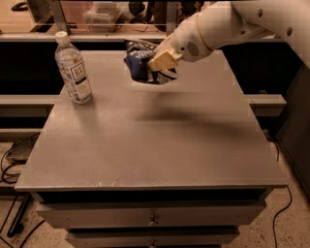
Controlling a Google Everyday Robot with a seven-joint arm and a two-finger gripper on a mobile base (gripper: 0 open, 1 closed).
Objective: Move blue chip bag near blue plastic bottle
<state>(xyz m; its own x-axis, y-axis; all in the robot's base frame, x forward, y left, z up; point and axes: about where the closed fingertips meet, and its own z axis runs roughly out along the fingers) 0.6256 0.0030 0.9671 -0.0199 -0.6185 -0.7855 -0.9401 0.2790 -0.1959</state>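
Next, my gripper releases the blue chip bag on the grey table [118,100] next to the base of the clear plastic bottle.
The blue chip bag [137,62], crinkled dark-blue foil with white patches, hangs in my gripper [161,61] above the back middle of the grey table [145,145]. The gripper is shut on the bag's right side and the white arm reaches in from the upper right. The plastic bottle [73,69], clear with a white cap and a white label with a dark blue square, stands upright at the table's back left. The bag is roughly a hand's width to the right of the bottle and off the surface. The small dark-blue packet is hidden behind the bag.
The table has drawers [152,218] below its front edge. A low shelf [29,100] runs behind at both sides. Cables [9,169] lie on the floor at the left. Containers [104,12] sit behind the back rail.
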